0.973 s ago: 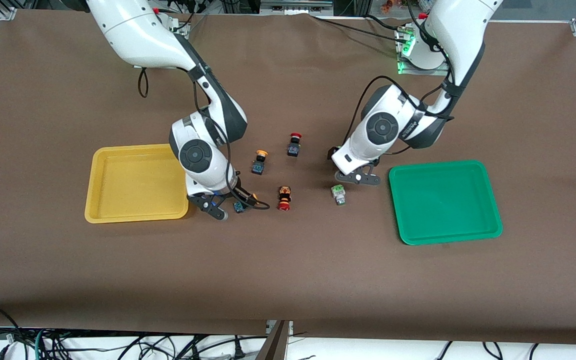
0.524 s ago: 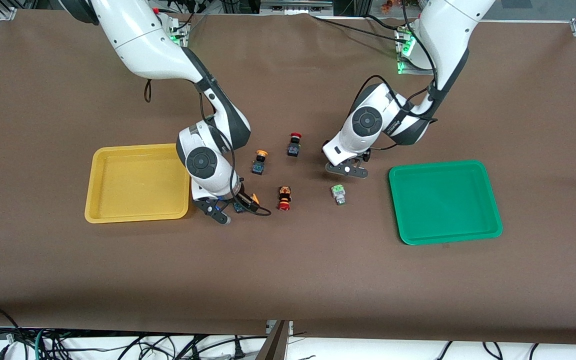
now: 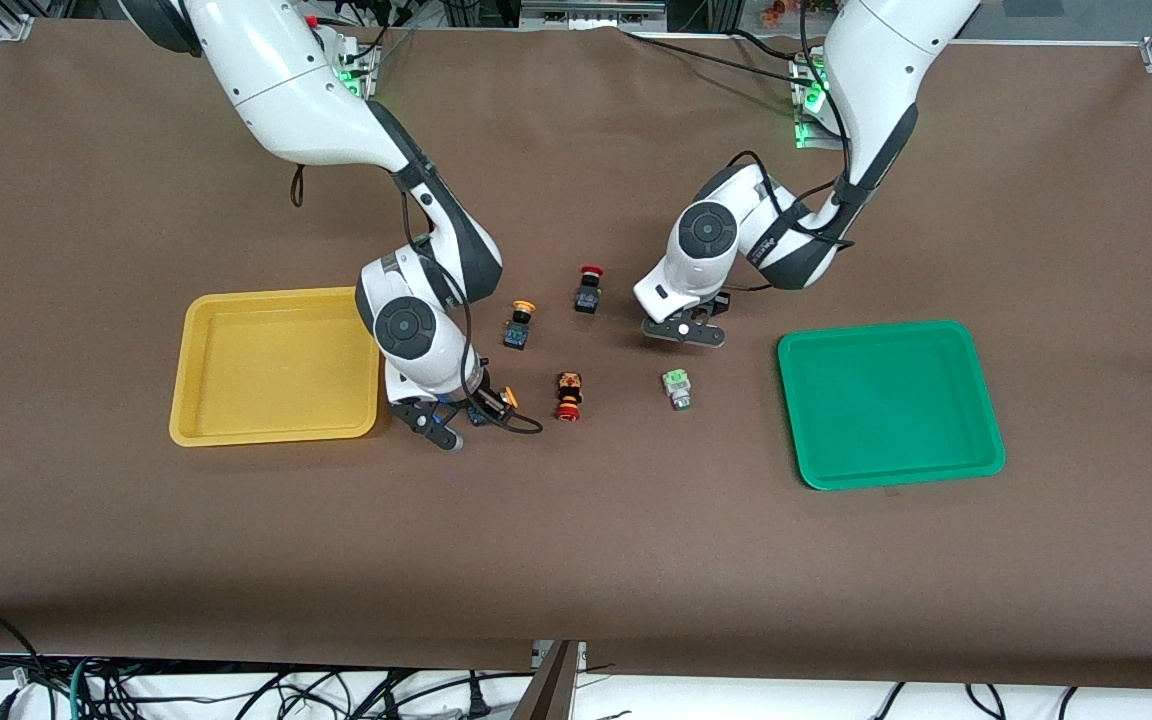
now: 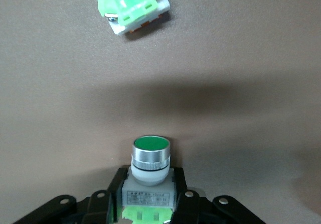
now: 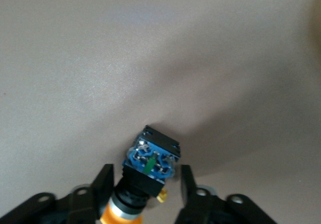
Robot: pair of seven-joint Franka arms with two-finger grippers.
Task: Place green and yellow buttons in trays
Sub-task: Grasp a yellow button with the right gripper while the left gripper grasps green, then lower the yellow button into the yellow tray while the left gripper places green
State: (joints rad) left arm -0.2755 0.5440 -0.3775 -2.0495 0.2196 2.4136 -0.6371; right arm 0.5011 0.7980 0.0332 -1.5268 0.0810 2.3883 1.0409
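Next, my left gripper releases the green button at a spot that is a little behind the middle of the green tray (image 3: 927, 376).
My left gripper (image 3: 684, 334) is shut on a green-capped button (image 4: 150, 168) with a silvery-white body and holds it just above the table. It also shows in the left wrist view (image 4: 149, 200). A second green button (image 3: 677, 388) lies on the table, nearer to the front camera; it shows in the left wrist view too (image 4: 131, 7). My right gripper (image 3: 464, 418) is open, low at the table beside the yellow tray (image 3: 276, 370). Its jaws straddle a lying yellow button (image 5: 149, 170) with a blue-black body. Another yellow button (image 3: 518, 324) lies farther back. The green tray (image 3: 891, 400) is empty.
Two red-capped black switches sit mid-table: one lying with its cap pointing to the back, one lying on its side (image 3: 568, 396) between the right gripper and the loose green button. Brown cloth covers the whole table.
My left gripper has moved down and closed on the green button. My right gripper has shifted slightly around the lying yellow button.
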